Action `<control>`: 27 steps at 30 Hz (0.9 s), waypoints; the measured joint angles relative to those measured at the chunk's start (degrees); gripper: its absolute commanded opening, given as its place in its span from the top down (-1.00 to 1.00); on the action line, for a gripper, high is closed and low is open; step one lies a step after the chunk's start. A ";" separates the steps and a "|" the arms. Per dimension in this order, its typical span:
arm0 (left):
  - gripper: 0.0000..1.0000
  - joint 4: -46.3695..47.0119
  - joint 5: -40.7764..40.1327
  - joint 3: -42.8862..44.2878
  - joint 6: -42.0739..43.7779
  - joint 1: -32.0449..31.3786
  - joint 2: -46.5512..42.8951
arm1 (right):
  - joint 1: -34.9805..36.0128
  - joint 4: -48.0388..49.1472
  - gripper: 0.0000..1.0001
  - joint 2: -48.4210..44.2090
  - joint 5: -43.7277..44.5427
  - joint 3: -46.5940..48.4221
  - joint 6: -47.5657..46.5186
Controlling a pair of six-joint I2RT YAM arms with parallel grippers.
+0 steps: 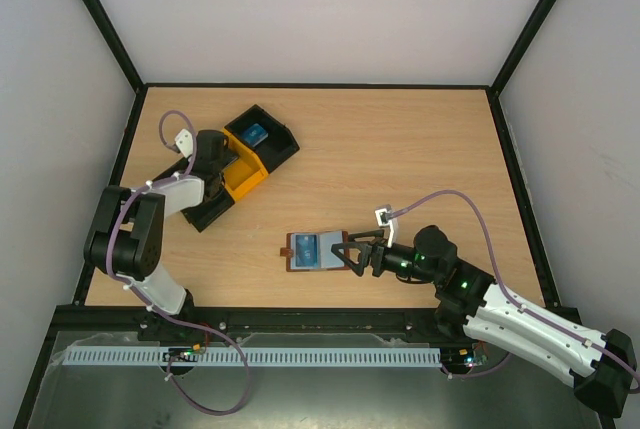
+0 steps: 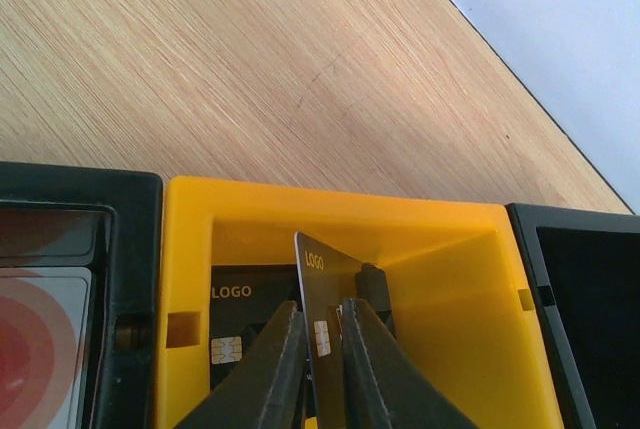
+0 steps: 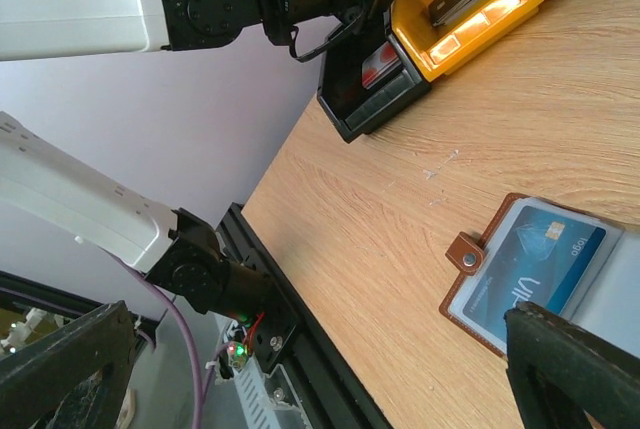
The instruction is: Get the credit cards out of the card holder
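Note:
I need to next use my right gripper to grab the blue card by its dark-striped long edge (image 1: 317, 258) (image 3: 566, 299), the one that faces the middle fold of the brown card holder.
The brown card holder (image 1: 296, 252) lies open on the table with a blue card (image 3: 540, 259) in its pocket. My right gripper (image 1: 352, 254) stands wide open at the holder's right edge, its fingers (image 3: 575, 369) empty. My left gripper (image 2: 322, 349) reaches into the yellow tray (image 2: 450, 279). A dark grey credit card (image 2: 325, 279) stands upright between its fingers, and a thin gap shows on the right side. Another dark card face (image 2: 235, 314) shows flat on the tray floor. A white card with a red blotch (image 2: 40, 349) lies in the black tray to the left.
Three trays sit in a row at the back left: a black one (image 1: 275, 139) holding a blue card (image 1: 254, 133), the yellow one (image 1: 243, 177), and a black one (image 1: 205, 211). The left arm (image 3: 150, 9) hangs over them. A black frame edges the table.

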 measured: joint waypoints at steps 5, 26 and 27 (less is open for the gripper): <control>0.70 -0.70 -0.46 0.24 0.39 -0.04 0.00 | 0.00 0.02 -0.95 0.79 0.63 0.02 0.04; 0.44 -5.25 -2.03 1.22 1.31 -0.79 -3.32 | 0.00 -1.46 -0.95 4.24 2.71 0.04 0.50; 0.33 -5.79 -2.03 1.25 1.31 -0.90 -4.11 | 0.00 -1.66 -0.95 4.44 2.86 0.04 0.52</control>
